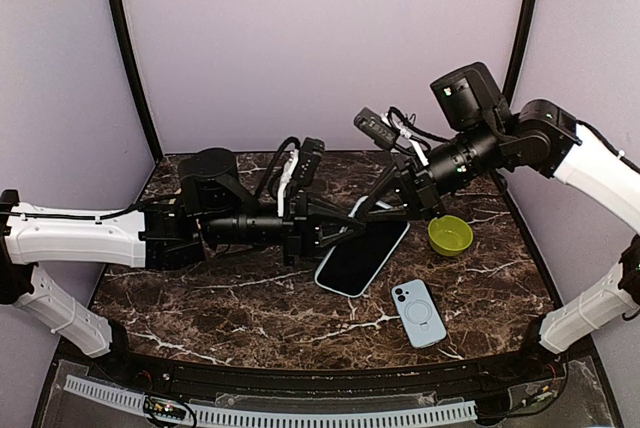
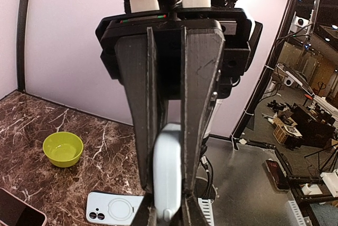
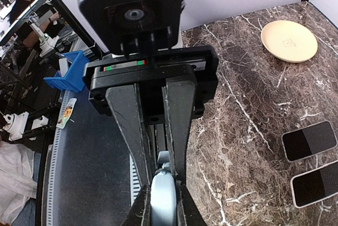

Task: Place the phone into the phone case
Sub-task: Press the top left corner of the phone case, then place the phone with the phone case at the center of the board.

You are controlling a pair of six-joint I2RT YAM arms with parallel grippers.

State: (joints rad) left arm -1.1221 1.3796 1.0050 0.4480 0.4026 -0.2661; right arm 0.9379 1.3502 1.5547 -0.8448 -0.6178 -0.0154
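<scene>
My left gripper should set the pale blue phone case on the bare marble [image 1: 294,306] beneath it, toward the near edge of the table.
Both grippers are shut on one phone in a pale blue, rounded-edged case. It shows its dark screen in the top view [image 1: 357,210], and a thin pale edge between the fingers in the left wrist view [image 2: 168,173] and the right wrist view [image 3: 162,199]. My left gripper [image 1: 340,232] [image 2: 168,205] holds it from the left. My right gripper [image 1: 386,206] [image 3: 162,207] holds it from the right, above the table. A pink-edged phone with a dark screen [image 1: 362,253] lies flat farther back on the table; its corner shows in the left wrist view [image 2: 18,211].
A pale blue phone back with a ring and two lenses [image 1: 418,312] [image 2: 113,207] lies at the near right. A green bowl [image 1: 450,235] [image 2: 63,148] stands at the right. The right wrist view shows a beige plate [image 3: 289,40] and two dark-screened phones [image 3: 309,140] [image 3: 317,184].
</scene>
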